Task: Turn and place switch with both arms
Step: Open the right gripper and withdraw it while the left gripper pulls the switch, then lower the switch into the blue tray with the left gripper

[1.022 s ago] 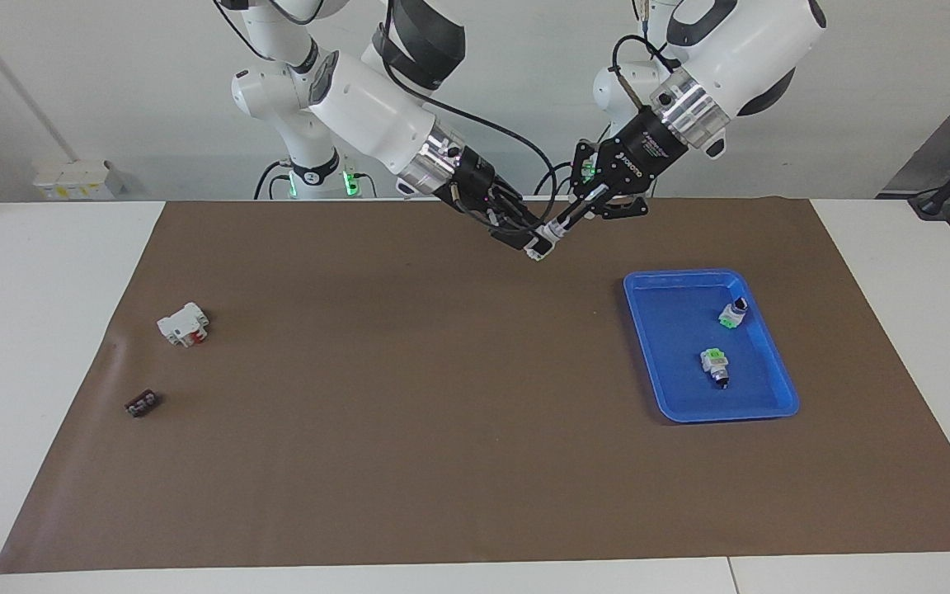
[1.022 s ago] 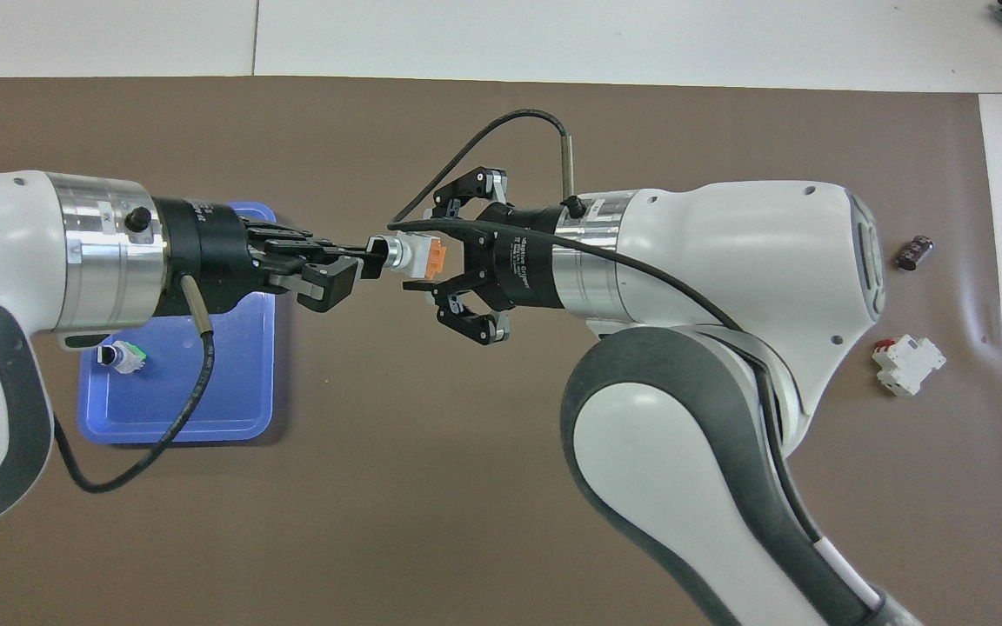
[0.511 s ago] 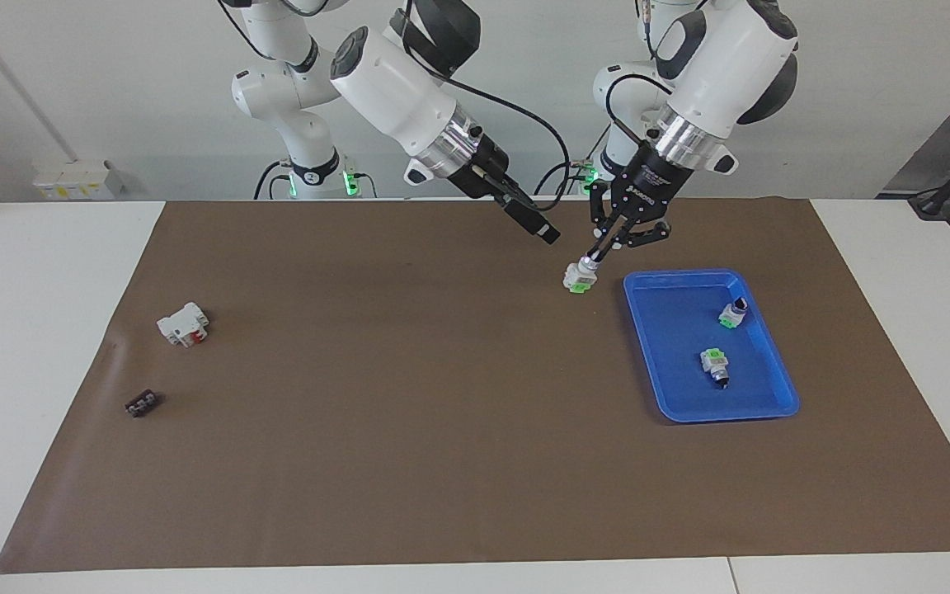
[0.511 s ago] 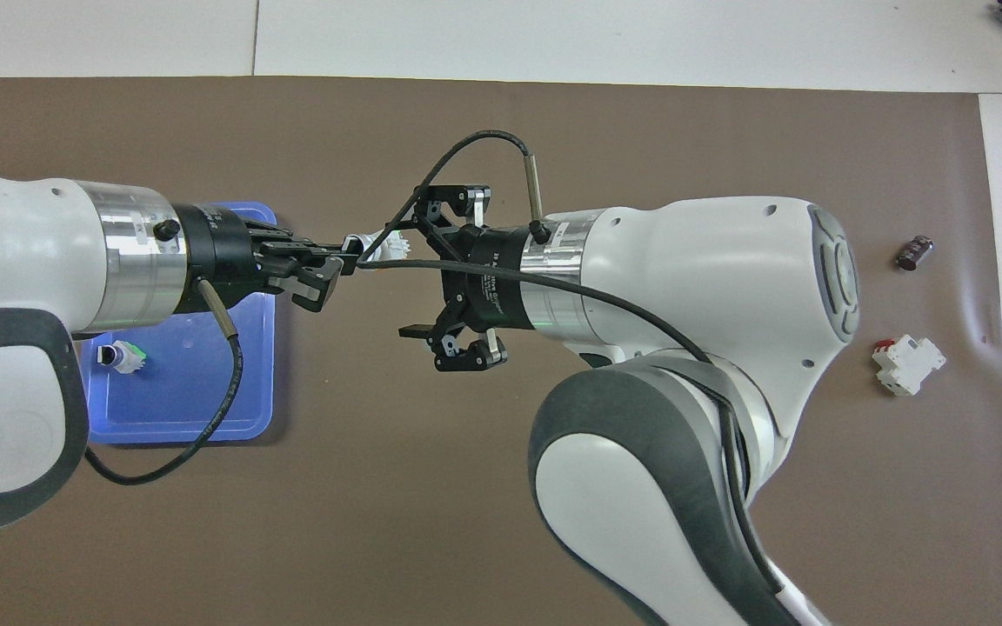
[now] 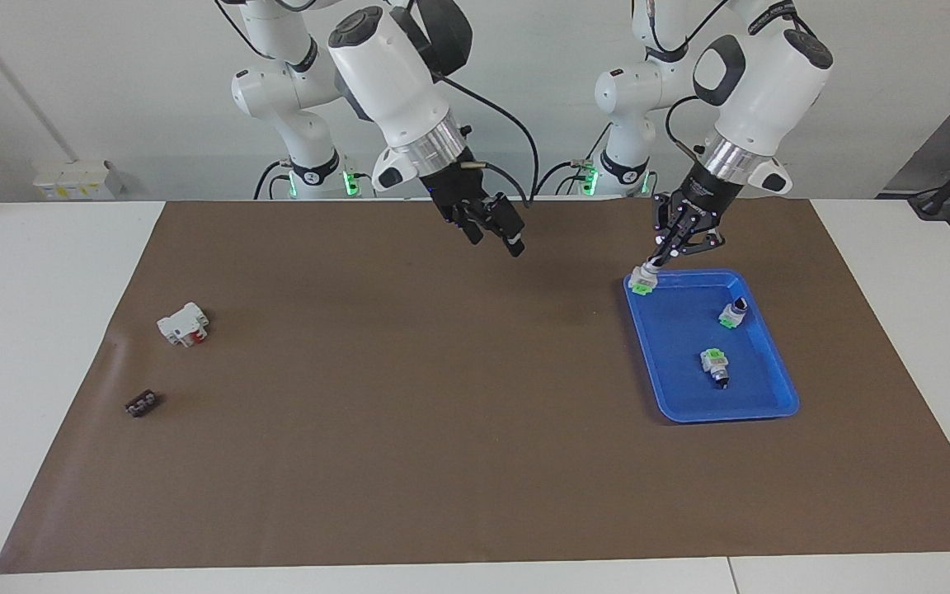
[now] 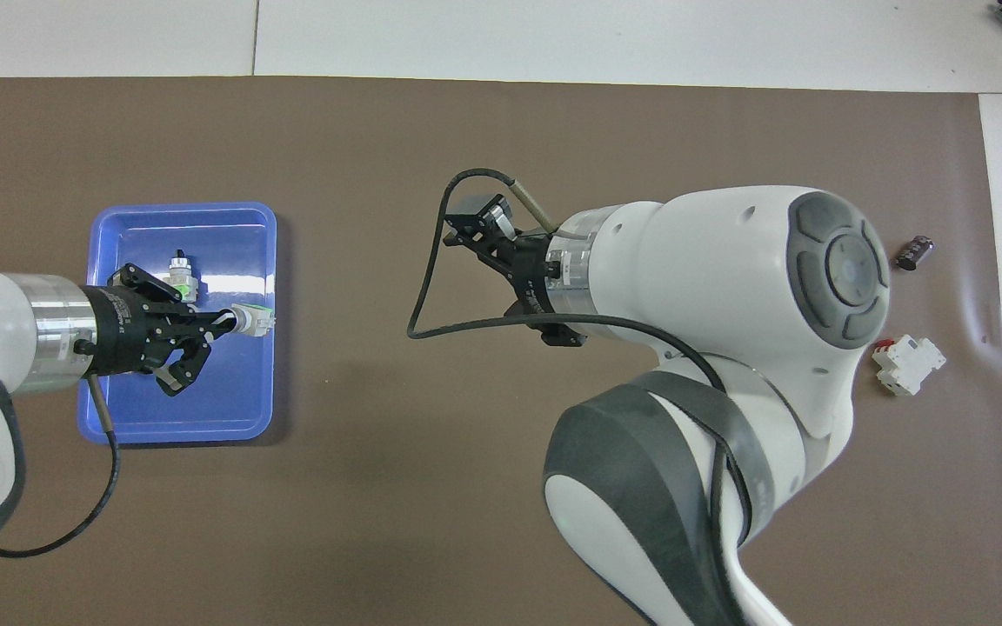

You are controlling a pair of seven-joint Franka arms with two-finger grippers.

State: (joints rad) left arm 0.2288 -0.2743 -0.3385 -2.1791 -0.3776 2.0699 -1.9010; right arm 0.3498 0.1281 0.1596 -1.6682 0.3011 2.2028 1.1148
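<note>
The switch will go down from my left gripper near the middle of the blue tray (image 6: pixel 197 332), next to the green-and-white switch.
My left gripper (image 5: pixel 656 264) is shut on the dark cylindrical end of the switch (image 5: pixel 644 283). It holds the switch, white body and green side down, over the middle of the blue tray's (image 5: pixel 772 410) side nearest the table's middle. From overhead, the left gripper (image 6: pixel 221 322) and the switch (image 6: pixel 254 320) are over the tray (image 6: pixel 179 209). My right gripper (image 5: pixel 496 228) is open and empty, raised over the mat's middle; in the overhead view the right gripper (image 6: pixel 514 274) is apart from the switch.
Two more green-and-white switches lie in the tray (image 5: pixel 733 313) (image 5: pixel 714 364); one shows from overhead (image 6: pixel 179 273). A white-and-red block (image 5: pixel 184 324) (image 6: pixel 907 365) and a small round dark cylinder (image 5: pixel 142 403) (image 6: pixel 914 252) lie toward the right arm's end.
The right gripper let go of the switch and drew back. The left gripper carried the switch from the mat's middle to over the tray's inner side, turning it downward.
</note>
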